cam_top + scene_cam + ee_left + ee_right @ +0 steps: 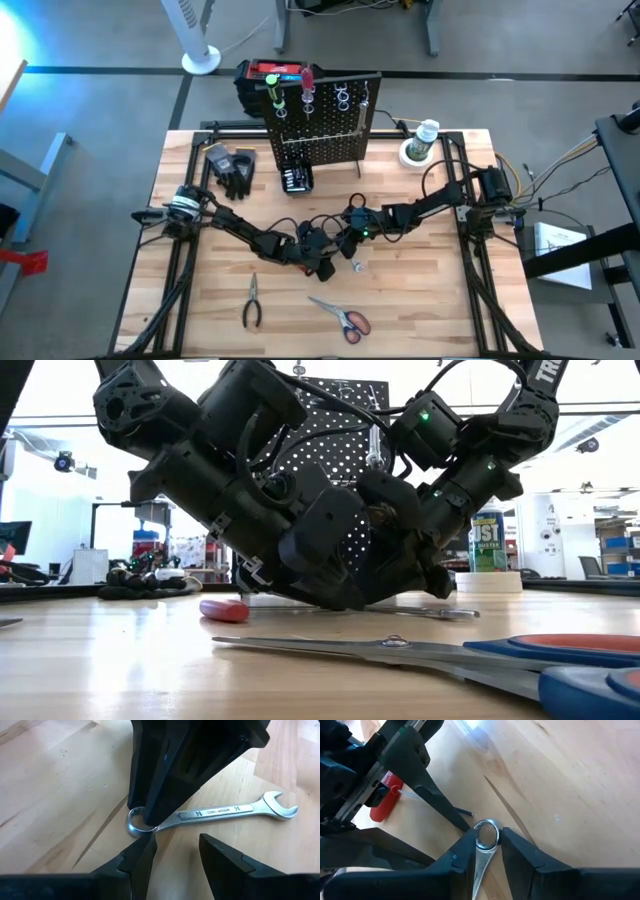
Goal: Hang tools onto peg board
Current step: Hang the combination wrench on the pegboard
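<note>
The robot's right gripper has the wrench's ring end, which must go over a peg, so it should open and grip the wrench's handle (216, 812) farther back.
A silver wrench (220, 811) lies flat on the wooden table (420, 310) near its middle, where both grippers meet. My right gripper (487, 842) comes slanting down from the right and is shut on the wrench's ring end (486, 832). My left gripper (177, 845) comes from the left and stands open just short of that ring end, with nothing between its fingers. One left finger (442, 807) ends right beside the ring; whether it touches, I cannot tell. A small red tool (384, 802) lies under the left arm. The peg board (320, 120) stands upright at the far edge. My right gripper pinches the wrench's ring end (481, 856) between its two fingers. The fingers slant down from the table's right side, and the shank runs back between them under the gripper. The wrench lies flat on the table.
Pliers (252, 300) and red-handled scissors (342, 316) lie near the front edge. Black gloves (232, 168) and a small black box of bits (296, 178) sit at the far left. A green can (421, 140) stands at the far right, and a toolbox (262, 78) is behind the board.
</note>
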Robot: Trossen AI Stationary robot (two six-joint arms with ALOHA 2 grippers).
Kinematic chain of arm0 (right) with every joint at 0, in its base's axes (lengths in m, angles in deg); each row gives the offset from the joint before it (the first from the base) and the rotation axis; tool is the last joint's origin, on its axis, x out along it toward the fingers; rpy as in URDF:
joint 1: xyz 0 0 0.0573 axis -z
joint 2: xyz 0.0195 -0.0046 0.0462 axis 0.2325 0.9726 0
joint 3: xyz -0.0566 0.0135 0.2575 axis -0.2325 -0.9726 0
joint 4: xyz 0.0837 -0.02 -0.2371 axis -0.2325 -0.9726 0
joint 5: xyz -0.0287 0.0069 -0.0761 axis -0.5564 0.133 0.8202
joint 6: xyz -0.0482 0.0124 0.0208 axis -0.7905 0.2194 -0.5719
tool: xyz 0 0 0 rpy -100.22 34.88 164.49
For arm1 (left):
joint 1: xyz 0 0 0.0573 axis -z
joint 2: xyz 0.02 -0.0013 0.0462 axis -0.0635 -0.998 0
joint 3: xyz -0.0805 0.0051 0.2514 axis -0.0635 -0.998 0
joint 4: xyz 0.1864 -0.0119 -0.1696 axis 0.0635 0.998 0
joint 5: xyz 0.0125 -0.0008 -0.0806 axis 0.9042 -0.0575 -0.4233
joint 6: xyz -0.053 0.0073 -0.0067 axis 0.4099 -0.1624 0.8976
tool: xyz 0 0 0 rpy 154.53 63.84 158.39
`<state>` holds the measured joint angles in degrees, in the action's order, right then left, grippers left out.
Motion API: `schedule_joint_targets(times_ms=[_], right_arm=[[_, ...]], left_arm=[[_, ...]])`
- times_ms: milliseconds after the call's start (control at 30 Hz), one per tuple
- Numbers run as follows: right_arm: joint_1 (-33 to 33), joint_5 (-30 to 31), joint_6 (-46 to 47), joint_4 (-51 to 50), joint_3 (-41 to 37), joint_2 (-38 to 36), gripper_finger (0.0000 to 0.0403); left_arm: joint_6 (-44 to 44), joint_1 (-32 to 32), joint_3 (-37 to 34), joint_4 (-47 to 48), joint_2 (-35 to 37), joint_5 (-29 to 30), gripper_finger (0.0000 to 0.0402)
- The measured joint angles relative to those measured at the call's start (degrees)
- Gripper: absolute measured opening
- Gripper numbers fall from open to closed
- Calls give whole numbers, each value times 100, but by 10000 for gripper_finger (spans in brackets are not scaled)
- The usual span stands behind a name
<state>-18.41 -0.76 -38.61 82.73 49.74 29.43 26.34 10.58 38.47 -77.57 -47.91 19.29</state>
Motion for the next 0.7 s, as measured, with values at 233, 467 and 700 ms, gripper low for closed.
schedule_joint_targets(times_ms=[233, 467, 700], right_arm=[[-31, -4, -4, -7, 0, -104, 67], [-232, -822, -138, 288, 65, -329, 67], [-214, -609, -244, -83, 70, -342, 53]], left_arm=[[4, 0, 0, 2, 0, 26, 155], [-12, -13, 2, -52, -13, 65, 155], [-50, -24, 0, -132, -24, 73, 155]])
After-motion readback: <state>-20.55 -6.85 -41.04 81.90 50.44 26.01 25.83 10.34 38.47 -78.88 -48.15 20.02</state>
